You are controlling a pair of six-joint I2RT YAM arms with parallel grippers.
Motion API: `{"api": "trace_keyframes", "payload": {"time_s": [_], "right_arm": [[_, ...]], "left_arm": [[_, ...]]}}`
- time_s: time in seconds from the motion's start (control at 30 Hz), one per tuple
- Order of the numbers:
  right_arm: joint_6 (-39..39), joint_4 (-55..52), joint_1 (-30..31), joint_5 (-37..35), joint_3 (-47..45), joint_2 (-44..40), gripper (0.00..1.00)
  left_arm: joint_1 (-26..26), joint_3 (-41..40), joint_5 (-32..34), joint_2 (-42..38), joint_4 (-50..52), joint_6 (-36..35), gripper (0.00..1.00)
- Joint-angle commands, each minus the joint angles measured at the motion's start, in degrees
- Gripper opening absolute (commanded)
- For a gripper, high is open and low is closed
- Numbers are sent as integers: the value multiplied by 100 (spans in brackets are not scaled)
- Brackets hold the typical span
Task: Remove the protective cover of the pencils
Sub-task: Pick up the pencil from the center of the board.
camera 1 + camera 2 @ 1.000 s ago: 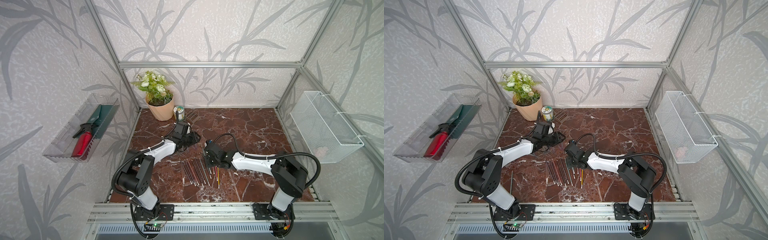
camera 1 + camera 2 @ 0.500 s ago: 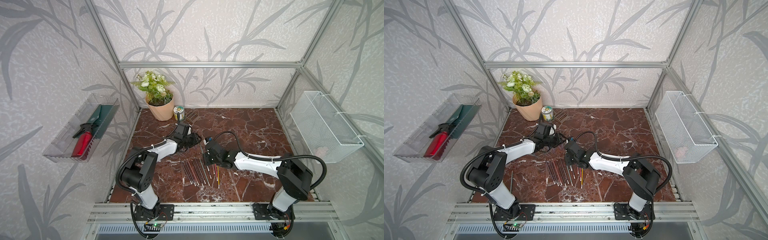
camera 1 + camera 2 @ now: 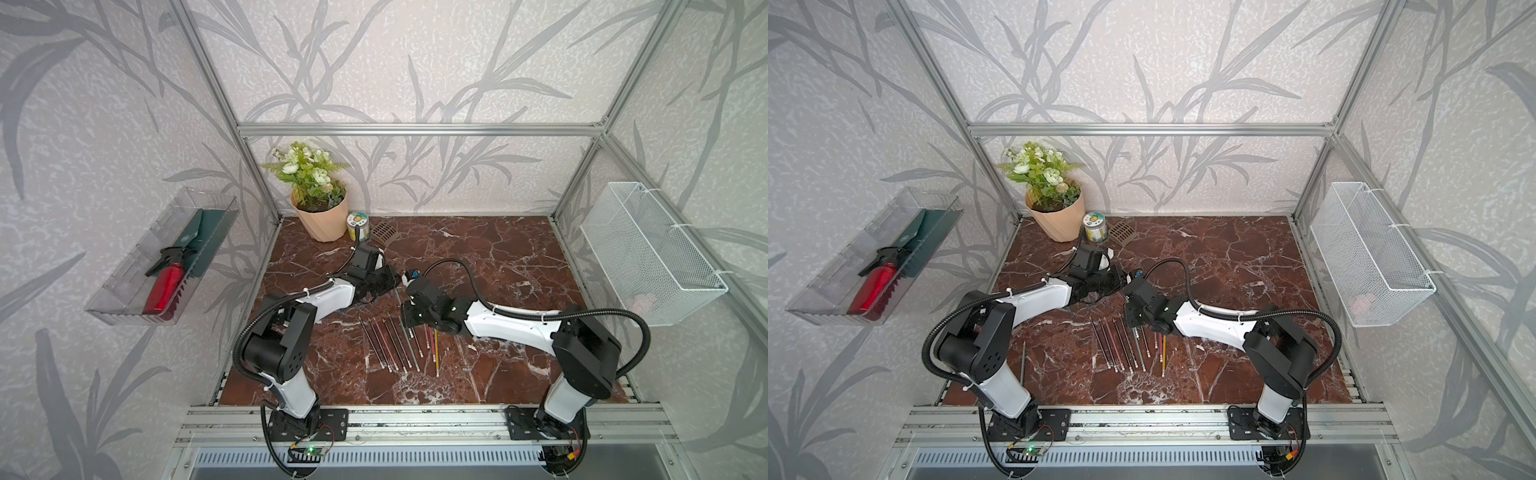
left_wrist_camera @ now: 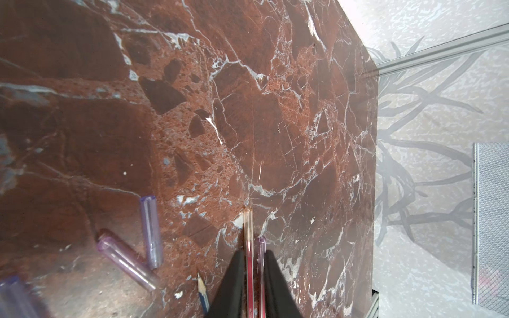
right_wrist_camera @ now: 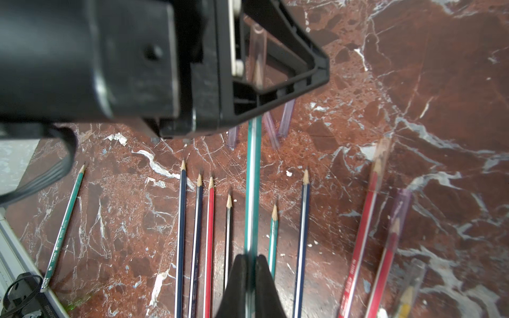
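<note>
My right gripper is holding the green pencil far from its clear cover, so next I open it and take the pencil closer to the cover [image 5: 252,193] before I pull.
My right gripper [image 5: 249,256] is shut on a green pencil [image 5: 253,179] and holds it out towards my left gripper [image 3: 397,286]. The left fingers are shut on that pencil's clear protective cover [image 5: 257,46], whose far end pokes out beyond them. In both top views the grippers meet above the table's middle. Several bare pencils [image 3: 395,345] lie in a row below them. Two red pencils [image 5: 369,209] with covers on lie beside the row and show through the gap of the left gripper [image 4: 254,252]. Loose covers [image 4: 150,231] lie on the marble.
One green pencil [image 3: 1022,361] lies apart near the left arm's base. A flower pot [image 3: 322,220], a small tin [image 3: 358,224] and a brown grid [image 3: 384,232] stand at the back left. A wire basket [image 3: 648,253] hangs on the right wall, a clear tray [image 3: 124,299] on the left.
The left gripper has shifted slightly towards the right gripper and closed on the cover at the green pencil's tip. The right gripper has stayed shut on the pencil.
</note>
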State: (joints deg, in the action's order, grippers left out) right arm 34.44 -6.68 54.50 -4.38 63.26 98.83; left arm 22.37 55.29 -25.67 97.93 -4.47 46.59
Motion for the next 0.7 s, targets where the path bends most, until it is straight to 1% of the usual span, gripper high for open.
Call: {"api": "trace_keyframes", "payload": {"time_s": [0.0,0.07,0.13,0.33,0.43,0.5,0.67], "right_arm": [[-42,-121,36,25,167,93,0],[-51,-130,43,8,171,76,0],[-51,-132,48,-10,175,54,0],[-60,-136,62,-23,170,63,1],[-55,-130,64,-26,192,100,10],[-52,-153,64,-48,225,138,18],[-33,-185,65,-89,299,229,29]], "left_arm": [[23,-54,-33,28,-81,21,9],[22,-45,-12,27,-64,21,3],[22,-48,0,28,-45,17,0],[26,-56,36,17,-40,17,0],[22,-60,42,2,-32,11,0],[17,-62,45,-7,-32,9,0],[24,-58,45,-21,-19,8,0]]}}
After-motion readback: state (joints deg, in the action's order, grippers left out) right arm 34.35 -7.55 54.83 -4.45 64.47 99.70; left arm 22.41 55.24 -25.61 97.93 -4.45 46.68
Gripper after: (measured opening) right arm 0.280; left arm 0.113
